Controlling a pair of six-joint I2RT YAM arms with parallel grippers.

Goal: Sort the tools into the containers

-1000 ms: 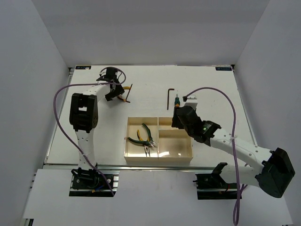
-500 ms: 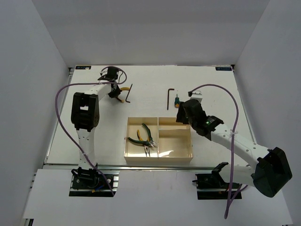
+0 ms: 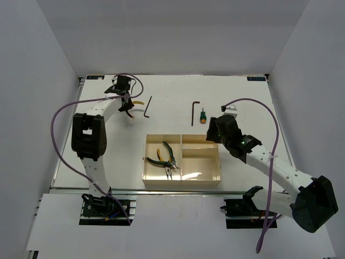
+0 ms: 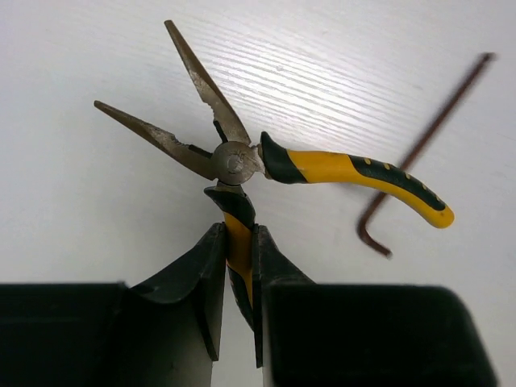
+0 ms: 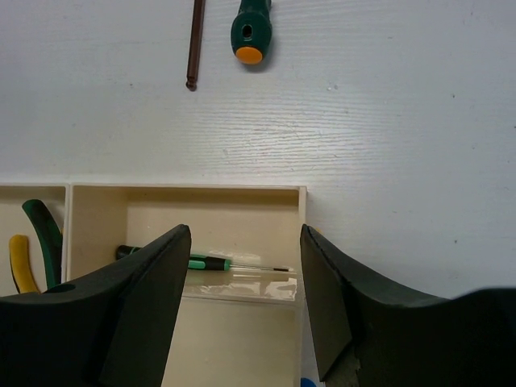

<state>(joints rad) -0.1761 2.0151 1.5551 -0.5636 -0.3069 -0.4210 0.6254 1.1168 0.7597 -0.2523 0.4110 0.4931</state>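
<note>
My left gripper is going to drop the yellow-handled pliers across the green-handled pliers lying in the cream tray (image 3: 157,158).
My left gripper (image 3: 126,103) (image 4: 239,242) is shut on one handle of the yellow-handled pliers (image 3: 138,102) (image 4: 234,161) at the table's far left; their nose is spread open. A dark hex key (image 3: 148,106) (image 4: 419,153) lies just right of them. My right gripper (image 3: 213,128) (image 5: 243,234) hangs open and holds nothing over the back right compartment of the cream tray (image 3: 181,183) (image 5: 185,187), where a small green-handled screwdriver (image 5: 173,260) lies. Two pliers (image 3: 164,156) (image 5: 40,226) lie in the large left compartment. On the table behind the tray lie a second hex key (image 3: 194,110) (image 5: 195,40) and a green screwdriver (image 3: 202,115) (image 5: 248,32).
The tray's front right compartment (image 3: 200,166) holds nothing that I can see. White walls enclose the table on three sides. Purple cables loop off both arms. The left arm's elbow (image 3: 86,135) stands over the left side of the table.
My left gripper has shut on the pliers handle, and the left arm has swung left. The right arm has pulled back and to the right, away from the screwdriver on the table.
</note>
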